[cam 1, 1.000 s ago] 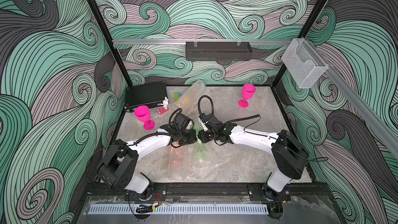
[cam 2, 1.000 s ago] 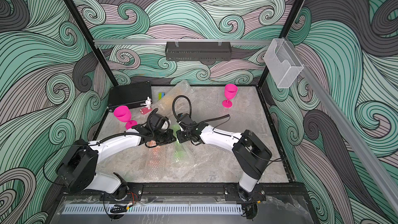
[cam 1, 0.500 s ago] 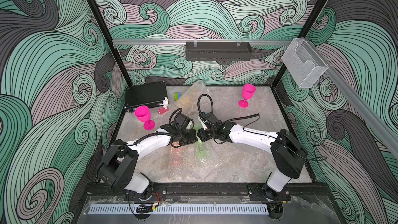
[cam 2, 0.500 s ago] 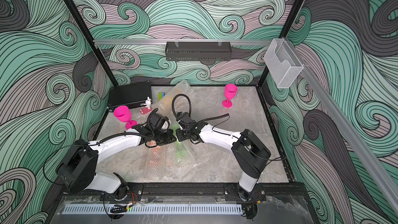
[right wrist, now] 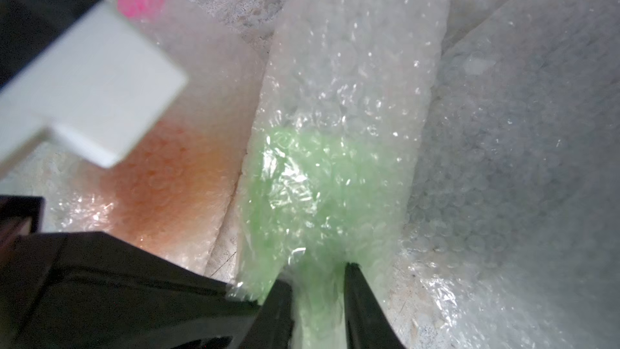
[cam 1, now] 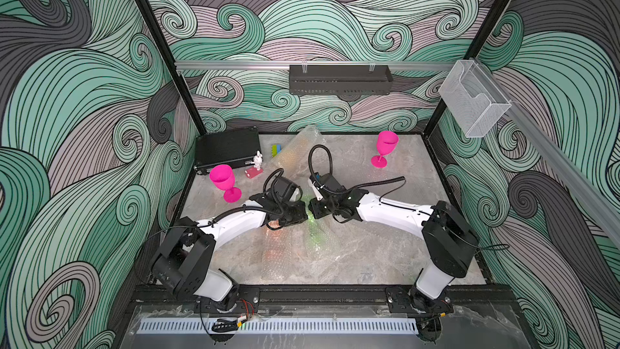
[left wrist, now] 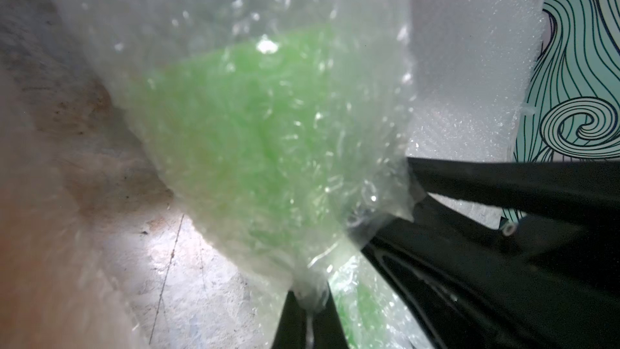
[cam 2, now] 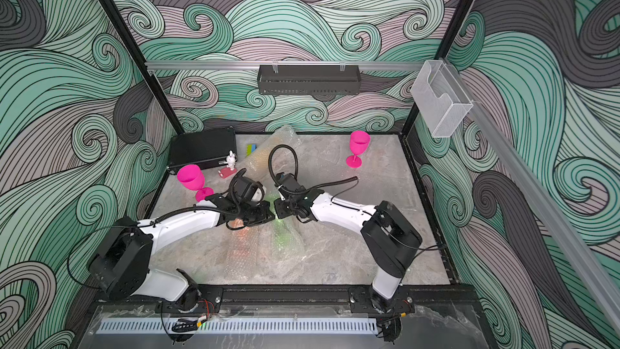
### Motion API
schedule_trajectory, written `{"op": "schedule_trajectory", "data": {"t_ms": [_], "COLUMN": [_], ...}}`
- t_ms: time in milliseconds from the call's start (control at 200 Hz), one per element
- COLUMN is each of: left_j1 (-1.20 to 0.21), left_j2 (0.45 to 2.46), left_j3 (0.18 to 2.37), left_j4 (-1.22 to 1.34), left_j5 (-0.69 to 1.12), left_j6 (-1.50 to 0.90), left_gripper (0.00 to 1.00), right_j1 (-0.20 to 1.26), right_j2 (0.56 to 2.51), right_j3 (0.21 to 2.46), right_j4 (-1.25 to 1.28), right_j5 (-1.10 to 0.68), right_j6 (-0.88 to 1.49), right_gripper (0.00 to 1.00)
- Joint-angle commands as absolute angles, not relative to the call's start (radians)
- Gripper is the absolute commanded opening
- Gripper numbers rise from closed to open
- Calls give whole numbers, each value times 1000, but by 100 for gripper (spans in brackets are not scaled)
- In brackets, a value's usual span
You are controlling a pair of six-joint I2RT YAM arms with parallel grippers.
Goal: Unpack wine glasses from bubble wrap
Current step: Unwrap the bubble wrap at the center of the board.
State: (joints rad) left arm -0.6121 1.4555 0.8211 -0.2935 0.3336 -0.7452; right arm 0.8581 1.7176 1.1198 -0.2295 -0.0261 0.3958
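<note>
My right gripper straddles the lime green wine glass's bulge; it should grab just the wrap's loose edge [left wrist: 399,205] and peel while my left gripper holds the bundle.
Two bare magenta wine glasses stand upright in both top views, one at the left [cam 1: 223,179] and one at the back right [cam 1: 385,147]. Mid-table lies a bubble wrap sleeve [cam 1: 317,235] with a lime green wine glass [left wrist: 261,135] [right wrist: 312,179] inside. Beside it an orange glass [right wrist: 174,176] glows through another sleeve [cam 1: 275,241]. My left gripper [left wrist: 310,310] [cam 1: 303,214] is shut on a pinched end of the green glass's wrap. Tip to tip with it, my right gripper [right wrist: 318,283] [cam 1: 310,211] has its fingers pressed on the same wrapped bundle.
A black case [cam 1: 228,149], a white rabbit figurine [cam 1: 256,162] and a green-and-blue block [cam 1: 275,150] sit at the back left. More bubble wrap [cam 1: 295,152] rises at the back middle. A black shelf [cam 1: 340,79] and a clear bin [cam 1: 473,102] hang on the walls.
My right gripper has edged slightly toward the back and its jaws have narrowed onto the wrapped green glass. The left arm has stayed put.
</note>
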Motion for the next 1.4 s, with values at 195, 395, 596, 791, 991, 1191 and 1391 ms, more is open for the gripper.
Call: {"op": "schedule_trajectory", "data": {"t_ms": [195, 395, 596, 791, 991, 1191, 1391], "left_j1": [-620, -620, -620, -619, -620, -620, -620], "left_j2": [1428, 1428, 1428, 1428, 1439, 1447, 1445], "left_j3": [824, 822, 837, 840, 838, 838, 832], "left_j4": [-337, -345, -351, -348, -343, -341, -349], "left_j5": [342, 336, 336, 342, 350, 353, 346], "left_j6": [-739, -735, -732, -729, -729, -727, -725], "left_gripper": [0, 0, 0, 0, 0, 0, 0], "right_j1": [825, 822, 828, 827, 827, 816, 801], "right_j2": [1720, 1720, 1730, 1745, 1740, 1744, 1743], "right_j3": [1145, 1144, 1135, 1135, 1152, 1160, 1150], "right_j4": [-189, -187, -189, -164, -144, -113, -75], "right_j5": [-10, -21, -13, -37, -61, -90, -99], "right_j6": [398, 398, 385, 404, 419, 455, 484], "right_gripper": [20, 25, 38, 46, 46, 46, 42]}}
